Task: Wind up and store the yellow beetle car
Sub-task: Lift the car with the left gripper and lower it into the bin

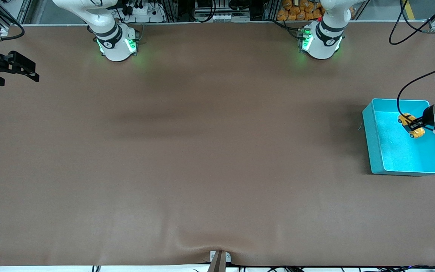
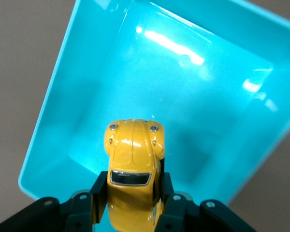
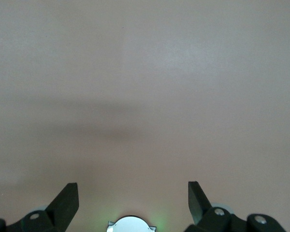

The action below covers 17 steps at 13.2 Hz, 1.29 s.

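The yellow beetle car, now hanging over the turquoise bin's inside, will be released by my left gripper near the middle of the turquoise bin's bare bottom (image 1: 393, 141) (image 2: 153, 122).
The yellow beetle car (image 1: 412, 125) (image 2: 133, 164) is a small rounded toy with dark windows, pinched at its sides by my left gripper (image 1: 416, 125) (image 2: 132, 189), which is shut on it. Car and gripper hang over the inside of the turquoise bin (image 1: 370, 136) (image 2: 53, 101), whose floor shows bare under them. My right gripper (image 1: 17, 70) (image 3: 133, 195) waits open over bare table at the right arm's end, with nothing between its fingers.
The turquoise bin stands at the left arm's end of the brown table (image 1: 202, 151). The two arm bases (image 1: 117, 43) (image 1: 321, 41) stand along the table's edge farthest from the front camera. A small clamp (image 1: 218, 260) sits at the nearest edge.
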Available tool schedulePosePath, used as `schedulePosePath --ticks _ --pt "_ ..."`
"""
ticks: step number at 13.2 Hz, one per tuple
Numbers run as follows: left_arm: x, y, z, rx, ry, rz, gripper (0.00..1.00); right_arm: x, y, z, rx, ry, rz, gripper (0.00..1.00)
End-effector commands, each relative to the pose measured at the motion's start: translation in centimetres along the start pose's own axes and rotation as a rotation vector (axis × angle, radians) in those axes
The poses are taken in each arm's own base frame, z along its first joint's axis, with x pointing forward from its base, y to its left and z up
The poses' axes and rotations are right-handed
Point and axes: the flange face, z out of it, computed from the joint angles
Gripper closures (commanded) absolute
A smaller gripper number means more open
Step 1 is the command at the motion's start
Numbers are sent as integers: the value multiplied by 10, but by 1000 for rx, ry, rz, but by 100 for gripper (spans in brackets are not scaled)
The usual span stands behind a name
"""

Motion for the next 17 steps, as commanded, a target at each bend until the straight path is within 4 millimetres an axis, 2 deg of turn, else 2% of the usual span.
schedulePosePath --ticks 1,6,11,14,15,17 --pt "18 -4 36 25 26 80 100 1 -3 -1 -12 -2 12 0" --pt "23 0 80 4 16 135 100 4 -2 2 -12 -7 14 0" --pt "24 6 103 -11 13 148 100 4 -1 3 -12 -8 15 0" --pt "25 10 115 -24 18 133 75 4 0 4 -13 -13 17 0" --pt "25 10 115 -24 19 131 57 4 0 5 -11 -16 17 0" --pt "26 11 114 -25 21 128 32 5 -1 7 -11 -19 15 0"
